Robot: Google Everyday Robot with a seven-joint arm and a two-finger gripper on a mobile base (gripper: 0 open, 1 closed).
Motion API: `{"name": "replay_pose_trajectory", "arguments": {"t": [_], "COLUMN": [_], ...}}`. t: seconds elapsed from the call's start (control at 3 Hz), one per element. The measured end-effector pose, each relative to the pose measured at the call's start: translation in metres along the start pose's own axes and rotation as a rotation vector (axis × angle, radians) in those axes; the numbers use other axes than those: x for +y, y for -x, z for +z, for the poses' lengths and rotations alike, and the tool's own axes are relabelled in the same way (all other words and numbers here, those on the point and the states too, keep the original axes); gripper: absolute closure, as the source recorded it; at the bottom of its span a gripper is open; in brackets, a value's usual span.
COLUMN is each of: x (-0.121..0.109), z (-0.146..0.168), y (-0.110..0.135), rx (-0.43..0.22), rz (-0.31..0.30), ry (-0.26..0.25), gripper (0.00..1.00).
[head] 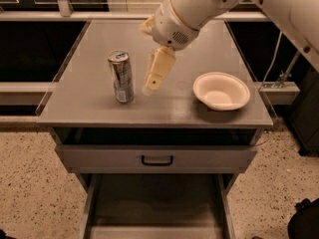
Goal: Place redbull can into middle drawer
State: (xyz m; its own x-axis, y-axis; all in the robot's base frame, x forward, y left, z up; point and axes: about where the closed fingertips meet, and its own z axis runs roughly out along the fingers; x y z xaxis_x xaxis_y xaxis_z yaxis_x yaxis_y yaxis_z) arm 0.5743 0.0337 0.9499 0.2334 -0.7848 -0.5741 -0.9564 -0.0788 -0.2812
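The robot's gripper should next move to the middle of the redbull can's body (122, 75) and close there, so that the can's top still shows above the fingers.
The redbull can (121, 76) stands upright on the left half of the grey cabinet top (99, 44). It is slim, silver and blue. My gripper (146, 59) hangs over the middle of the top, just right of the can and apart from it. Its cream fingers (158, 71) are spread open and hold nothing. The middle drawer (154, 203) is pulled out at the bottom of the view, with a dark grey floor and lighter side walls, and nothing lies in it.
A white bowl (221, 90) sits on the right part of the cabinet top. A grey drawer front with a black handle (157, 160) sits above the open drawer. Dark shelving flanks the cabinet. A speckled floor (30, 183) lies below.
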Motion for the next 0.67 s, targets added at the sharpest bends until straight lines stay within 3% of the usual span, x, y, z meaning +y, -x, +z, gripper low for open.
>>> {"name": "replay_pose_trajectory", "arguments": {"t": [0.67], "x": [-0.014], "z": [0.045], "y": [-0.004], "rx": [-0.125], "rz": [0.092], "ry": [0.010], "gripper": [0.00]}}
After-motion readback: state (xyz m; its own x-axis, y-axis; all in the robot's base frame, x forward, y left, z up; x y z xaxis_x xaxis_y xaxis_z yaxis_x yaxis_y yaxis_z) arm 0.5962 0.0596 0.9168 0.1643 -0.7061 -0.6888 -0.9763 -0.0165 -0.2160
